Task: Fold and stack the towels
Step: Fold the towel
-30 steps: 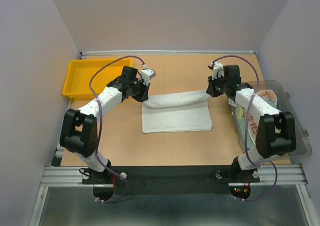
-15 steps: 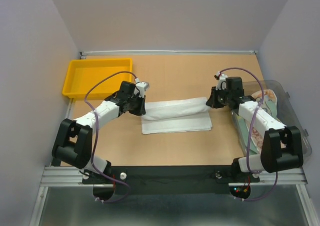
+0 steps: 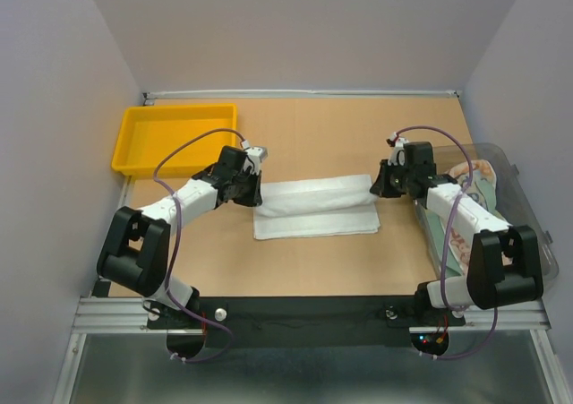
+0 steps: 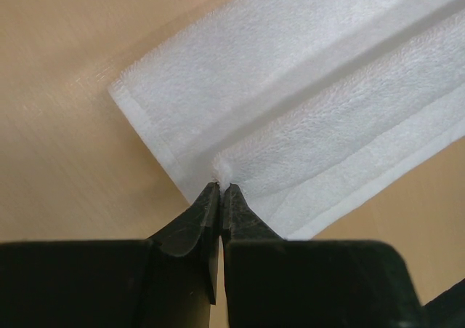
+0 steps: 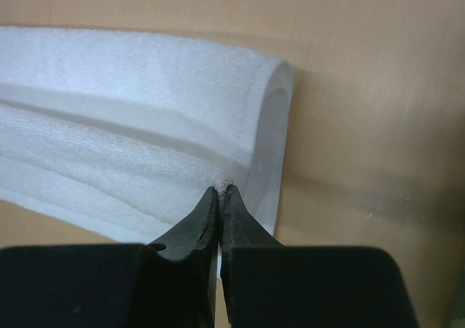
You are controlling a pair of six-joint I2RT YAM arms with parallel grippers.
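Note:
My left gripper should release the pinched end of the white towel on the near corner of the towel's bottom layer [image 3: 258, 240].
A plain white towel [image 3: 313, 205] lies in the middle of the table, its far part doubled over toward the near part as a long band. My left gripper [image 3: 257, 192] is shut on the towel's left end; in the left wrist view a tuft of white towel [image 4: 305, 110] is pinched at the tips of the left gripper [image 4: 220, 185]. My right gripper [image 3: 373, 186] is shut on the right end, and the right wrist view shows the folded white towel [image 5: 131, 124] nipped between the tips of the right gripper [image 5: 220, 188]. More towels [image 3: 466, 220] lie in the clear bin, partly hidden by the right arm.
A yellow tray [image 3: 134, 149] stands at the far left. A clear plastic bin [image 3: 528, 234] sits at the right edge under the right arm. Grey walls close in the table on three sides.
Both grippers have carried the towel's far edge toward the near edge and lowered it, so the fold now lies flatter. Between the last two frames they moved only slightly.

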